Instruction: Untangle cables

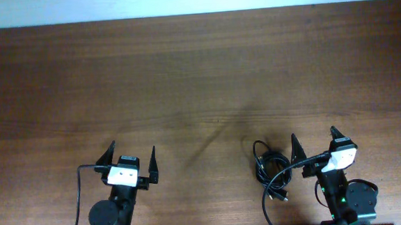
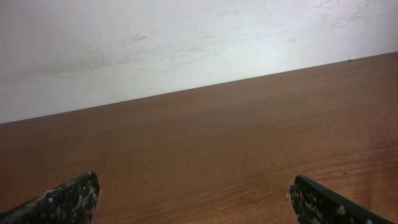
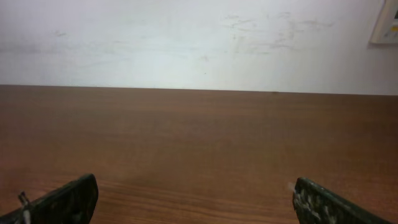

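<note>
My right gripper is going to close on the bundled strands of the black cables, on the coil's side (image 1: 285, 164) facing that gripper, away from the plugs.
The cables (image 1: 269, 170) lie as a small tangle of thin black cord on the brown table, near the front edge, right of centre. My right gripper (image 1: 314, 137) stands open just to the right of the tangle, its left finger close beside it. My left gripper (image 1: 132, 150) is open too, far to the left, with nothing between its fingers. In the left wrist view my left gripper (image 2: 193, 190) shows only bare wood between its fingertips. The right wrist view is the same: my right gripper (image 3: 194, 186) has two dark tips and no cord in sight.
The wooden table (image 1: 198, 78) stretches back to a white wall (image 3: 186, 43). A thicker black wire (image 1: 77, 204) runs from the left arm toward the front edge. Both arm bases sit at the table's front.
</note>
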